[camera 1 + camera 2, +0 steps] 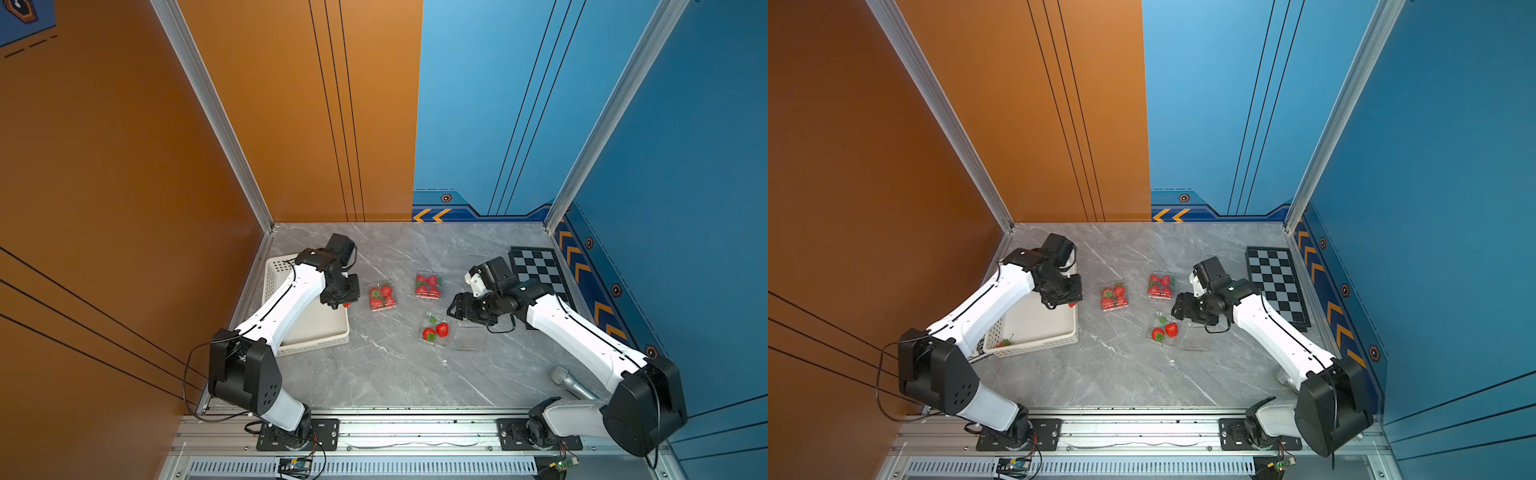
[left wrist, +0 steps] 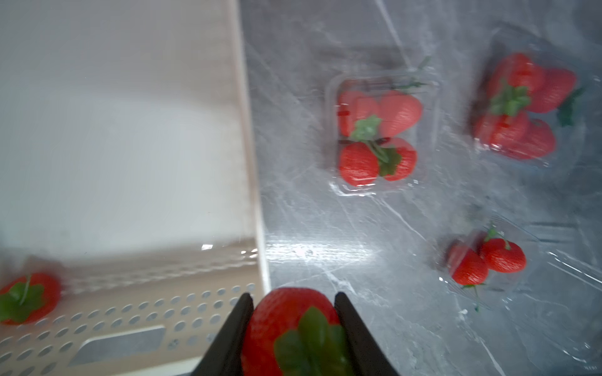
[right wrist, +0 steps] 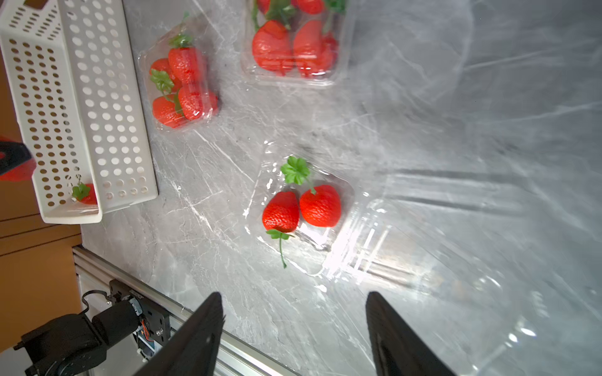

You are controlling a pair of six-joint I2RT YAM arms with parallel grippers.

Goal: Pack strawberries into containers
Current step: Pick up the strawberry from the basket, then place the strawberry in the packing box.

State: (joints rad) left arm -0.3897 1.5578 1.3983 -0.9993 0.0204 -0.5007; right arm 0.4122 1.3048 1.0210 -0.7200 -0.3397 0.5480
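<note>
Next, my left gripper lets go of the red strawberry in the open clear container (image 1: 436, 333) (image 2: 491, 268), against the strawberries lying inside it.
My left gripper (image 2: 293, 296) is shut on a red strawberry (image 2: 286, 322) with a green cap, held above the right rim of the white basket (image 1: 316, 343); in a top view the gripper (image 1: 340, 301) hides most of the berry. Another strawberry (image 1: 1005, 343) lies in the basket's near corner. Three clear containers stand mid-table. Two are closed and hold several berries each (image 1: 382, 296) (image 1: 428, 285). The third container (image 1: 436, 329) is open with two strawberries (image 3: 301, 208) inside and its lid (image 1: 469, 338) laid flat to the right. My right gripper (image 1: 455, 307) (image 3: 294, 296) hangs open and empty just beside that container.
A black-and-grey checkerboard (image 1: 540, 270) lies at the far right by the blue wall. A silver microphone (image 1: 571, 384) rests near the right arm's base. The aluminium rail (image 1: 415, 419) runs along the table's front edge. The orange wall stands close behind the basket.
</note>
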